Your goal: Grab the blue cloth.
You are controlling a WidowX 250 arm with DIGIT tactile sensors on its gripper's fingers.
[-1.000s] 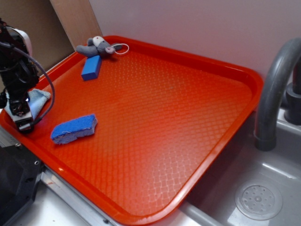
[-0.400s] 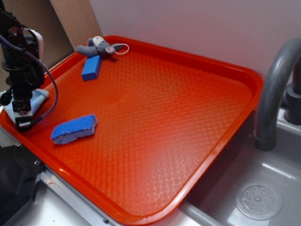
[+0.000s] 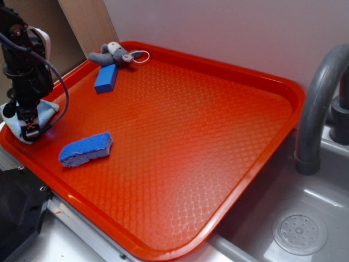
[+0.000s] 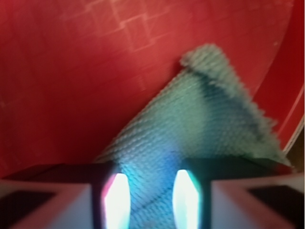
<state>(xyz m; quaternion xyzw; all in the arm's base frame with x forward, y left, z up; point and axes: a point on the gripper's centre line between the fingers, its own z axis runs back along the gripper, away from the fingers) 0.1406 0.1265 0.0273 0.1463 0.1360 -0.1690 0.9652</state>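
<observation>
Next, my gripper lifts, turns and pinches the blue cloth at a bunched part (image 4: pixel 208 61), because its fingers are over the flat middle of the cloth.
The blue cloth (image 3: pixel 49 110) lies pale and fuzzy at the left rim of the red tray (image 3: pixel 218 125); the arm covers most of it. My gripper (image 3: pixel 30 131) points down onto it at a slant. In the wrist view the cloth (image 4: pixel 205 109) spreads out as a triangle, and its near part runs beneath my gripper (image 4: pixel 151 195) fingers. Both fingertips (image 4: pixel 116 198) show lit and apart, the left one close to the left edge of the fabric. The gripper is part open and closing on the cloth, which lies on the tray.
A rough deep blue sponge (image 3: pixel 86 149) lies just right of the gripper. A smooth blue block (image 3: pixel 106 78) and a grey plush toy (image 3: pixel 114 54) sit at the tray's far corner. A grey faucet (image 3: pixel 319 98) and sink (image 3: pixel 300 229) stand to the right.
The gripper has moved back from the tray's front-left edge and now stands over the cloth, covering most of it. Sponge, block and toy have not moved.
</observation>
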